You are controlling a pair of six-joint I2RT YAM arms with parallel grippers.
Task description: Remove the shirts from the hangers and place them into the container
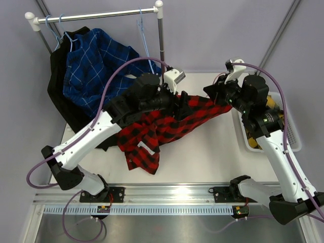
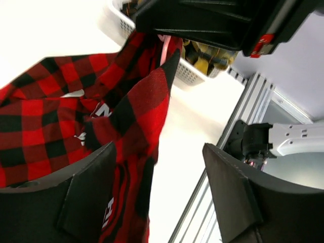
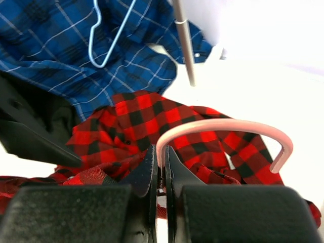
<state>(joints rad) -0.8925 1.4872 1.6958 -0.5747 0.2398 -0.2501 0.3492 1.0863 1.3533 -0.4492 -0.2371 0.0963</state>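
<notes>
I need to pinch the fold (image 2: 146,117) beside the finger of my right gripper with my left gripper and pull the red cloth off, as it still covers the pink hanger in that gripper.
The red-and-black plaid shirt (image 1: 152,134) hangs stretched between both arms above the table, its lower part bunched on the surface. My right gripper (image 3: 161,162) is shut on the hook of a pink wire hanger (image 3: 228,126) that still carries this shirt (image 3: 147,119). My left gripper (image 2: 159,172) stands open, with the red cloth (image 2: 50,116) draped beside its left finger (image 2: 86,192) and not pinched. The white lattice container (image 1: 295,135) sits at the right and holds a yellow-and-black plaid shirt (image 2: 212,58). A blue checked shirt (image 1: 96,63) and a black shirt (image 1: 58,93) hang at the back left.
The silver rail (image 1: 96,15) with white ends spans the back on two posts. An empty light blue hanger (image 1: 144,38) dangles from it near the right post (image 1: 161,40). Other light blue hangers (image 1: 55,30) hold the hanging shirts. The aluminium rail (image 1: 167,190) runs along the near edge.
</notes>
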